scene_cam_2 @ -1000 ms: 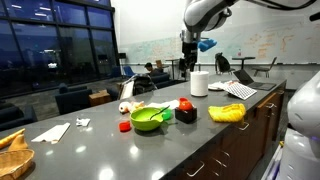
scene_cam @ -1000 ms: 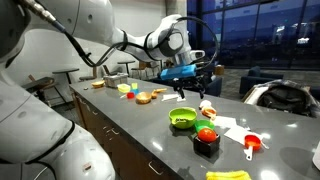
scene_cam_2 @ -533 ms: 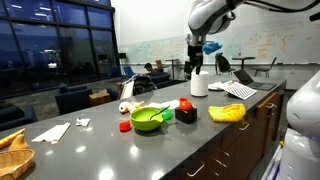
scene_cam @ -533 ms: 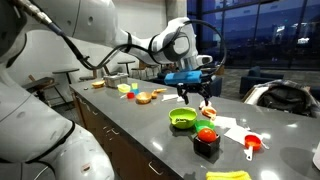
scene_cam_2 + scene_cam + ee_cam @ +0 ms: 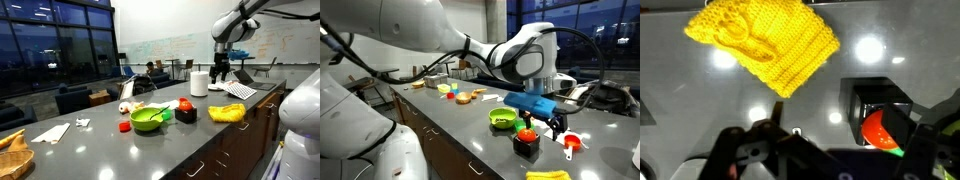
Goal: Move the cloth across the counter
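Observation:
The robot's gripper should next move to the yellow cloth's edge (image 5: 552, 173) (image 5: 797, 72) that faces the black container and close there.
The cloth is a yellow knitted piece lying flat on the dark counter. It shows in both exterior views (image 5: 548, 175) (image 5: 226, 113) and at the top of the wrist view (image 5: 765, 40). My gripper (image 5: 552, 122) (image 5: 219, 76) hangs above the counter with its jaws apart and nothing between them. In the wrist view the gripper (image 5: 838, 135) sits below the cloth and apart from it, beside a black container.
A black container (image 5: 880, 105) (image 5: 526, 143) holds a red fruit, right by the gripper. A green bowl (image 5: 502, 119) (image 5: 148, 118), an orange measuring cup (image 5: 571, 143), a white paper roll (image 5: 199, 83) and a keyboard (image 5: 240, 90) stand around.
The arm has swung along the counter from over the green bowl to beyond the black container, closer to the yellow cloth. The cloth has not moved.

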